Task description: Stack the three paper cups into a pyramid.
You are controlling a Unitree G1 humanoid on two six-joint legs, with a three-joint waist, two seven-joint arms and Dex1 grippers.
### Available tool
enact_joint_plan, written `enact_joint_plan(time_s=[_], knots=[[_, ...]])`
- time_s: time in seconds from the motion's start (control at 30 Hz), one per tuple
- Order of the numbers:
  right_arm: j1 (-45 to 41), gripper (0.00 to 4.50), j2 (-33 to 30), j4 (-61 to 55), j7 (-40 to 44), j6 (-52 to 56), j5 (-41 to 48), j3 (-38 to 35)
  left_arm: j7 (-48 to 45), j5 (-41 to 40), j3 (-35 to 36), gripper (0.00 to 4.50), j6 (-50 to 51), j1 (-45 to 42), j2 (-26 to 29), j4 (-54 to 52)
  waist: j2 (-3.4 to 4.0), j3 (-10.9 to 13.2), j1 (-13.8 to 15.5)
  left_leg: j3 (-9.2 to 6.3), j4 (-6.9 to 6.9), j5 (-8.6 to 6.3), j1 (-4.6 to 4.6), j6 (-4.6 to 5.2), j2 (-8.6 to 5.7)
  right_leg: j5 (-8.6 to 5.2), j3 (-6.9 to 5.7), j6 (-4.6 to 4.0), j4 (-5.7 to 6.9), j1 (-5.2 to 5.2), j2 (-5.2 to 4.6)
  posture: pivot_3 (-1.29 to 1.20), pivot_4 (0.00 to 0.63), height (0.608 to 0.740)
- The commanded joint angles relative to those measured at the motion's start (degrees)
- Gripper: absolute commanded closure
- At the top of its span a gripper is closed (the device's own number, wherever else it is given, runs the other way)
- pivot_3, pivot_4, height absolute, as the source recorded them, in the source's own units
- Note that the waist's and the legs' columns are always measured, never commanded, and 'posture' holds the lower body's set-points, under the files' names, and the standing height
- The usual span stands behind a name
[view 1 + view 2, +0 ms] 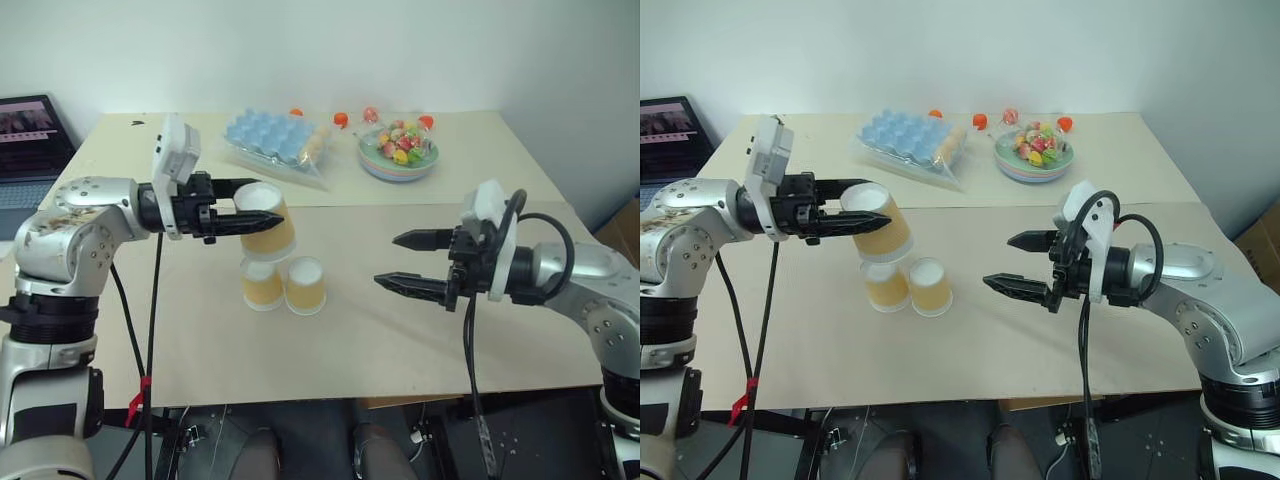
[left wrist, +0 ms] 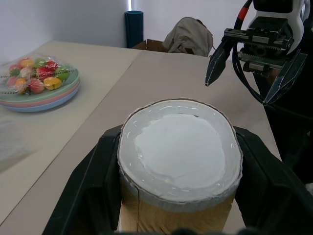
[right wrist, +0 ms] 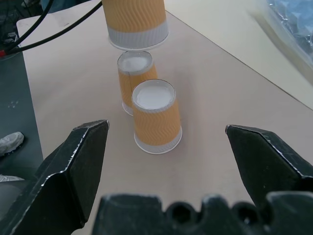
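Note:
Next, my left gripper releases the held paper cup across the white bases of the touching cups (image 1: 284, 270), straddling both.
Two paper cups (image 1: 263, 285) (image 1: 306, 286) stand upside down, side by side and touching, on the tan table (image 1: 400, 340). The third cup (image 1: 266, 222), also upside down, hangs just above the left one and a little behind it. My left gripper (image 1: 262, 203) is shut on its sides, pointing level toward the right. In the left wrist view its white base (image 2: 180, 147) sits between the black fingers (image 2: 93, 191). My right gripper (image 1: 388, 260) is open and empty, hovering to the right of the cups and pointing at them. The right wrist view shows the held cup (image 3: 134, 22) above the pair (image 3: 156, 115).
A pastel bowl of candies (image 1: 398, 160) and a bagged blue tray (image 1: 275, 140) sit at the back of the table, with small orange-red items (image 1: 341, 120) near them. A laptop (image 1: 30, 140) stands off the table's left side. Cables hang over the front edge.

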Motion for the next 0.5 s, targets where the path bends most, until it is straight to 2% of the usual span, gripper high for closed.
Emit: enact_joint_plan(time_s=[0.03,0.2,0.5], knots=[[-0.24,0.0,0.16,-2.56,-1.82,-0.64,0.94,-1.71,-1.72,0.94,-1.06,2.0,-1.55,-0.97,-1.2,0.27,0.0,0.0,0.05,0.0,0.01,0.0,-0.01,0.0,0.0,0.0,0.0,0.0,0.0,0.0,0.0,0.0,0.15,0.74],[-0.5,0.0,0.13,-2.96,-3.15,-0.58,1.44,-1.8,-1.66,5.99,-2.85,2.0,-8.33,-0.4,-4.12,3.77,0.0,0.0,0.15,-0.01,0.02,0.0,-0.02,0.0,-0.01,0.0,0.0,0.0,0.0,0.0,0.0,0.0,0.15,0.74],[0.74,0.0,-0.55,-3.83,-4.43,-0.58,1.61,-2.93,-4.17,8.43,-3.38,2.0,-10.74,-2.64,-5.95,7.94,0.0,0.0,0.13,-0.01,0.03,0.0,-0.02,0.0,-0.01,0.0,0.0,-0.01,0.0,0.0,0.0,0.0,0.15,0.74]])
